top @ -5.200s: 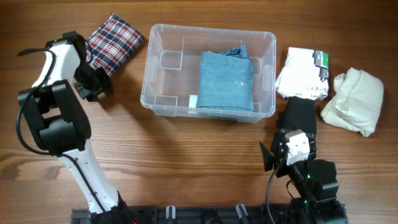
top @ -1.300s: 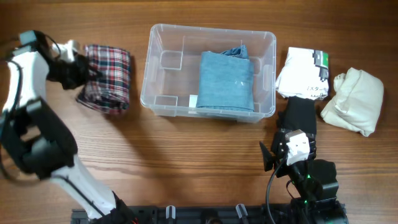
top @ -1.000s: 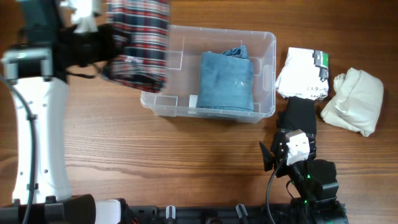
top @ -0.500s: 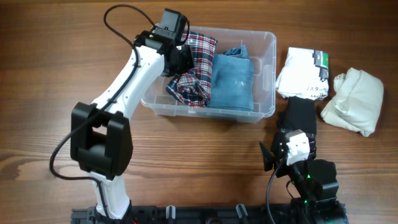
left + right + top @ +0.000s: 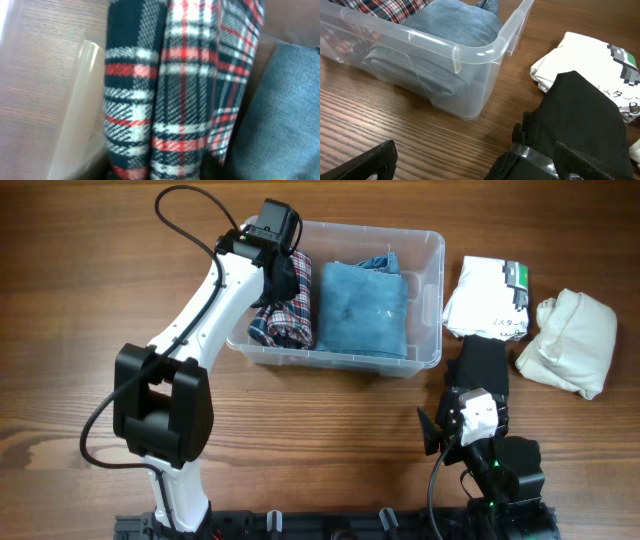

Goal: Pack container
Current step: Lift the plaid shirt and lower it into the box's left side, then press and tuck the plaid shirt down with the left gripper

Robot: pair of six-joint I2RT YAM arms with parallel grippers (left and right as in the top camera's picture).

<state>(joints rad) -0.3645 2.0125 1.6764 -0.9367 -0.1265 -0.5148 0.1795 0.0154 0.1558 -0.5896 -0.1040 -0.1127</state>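
Observation:
My open left gripper needs to close on the cloth's raised fold (image 5: 182,95) and spread it flatter beside the denim, as the plaid cloth's near end sits bunched in the clear container.
The clear container (image 5: 428,242) stands at the back middle of the table. In it lie a folded blue denim piece (image 5: 362,308) and, to its left, a red, white and navy plaid cloth (image 5: 284,315). My left gripper (image 5: 285,280) reaches down into the container's left half and is open at the plaid cloth, which fills the left wrist view (image 5: 175,90) beside the denim (image 5: 280,115); the gripper's fingers show dimly at the view's lower edge. My right gripper (image 5: 465,425) is open and low near the front right, with a black garment (image 5: 580,115) just ahead of it.
A white folded printed shirt (image 5: 485,298) and a beige bundled cloth (image 5: 568,340) lie right of the container. The black garment (image 5: 482,365) lies in front of the white shirt. The container's near right corner (image 5: 470,50) shows in the right wrist view.
My left arm carried the plaid cloth from the table's left side over the rim and lowered it into the container's left half beside the denim. The right arm has not moved.

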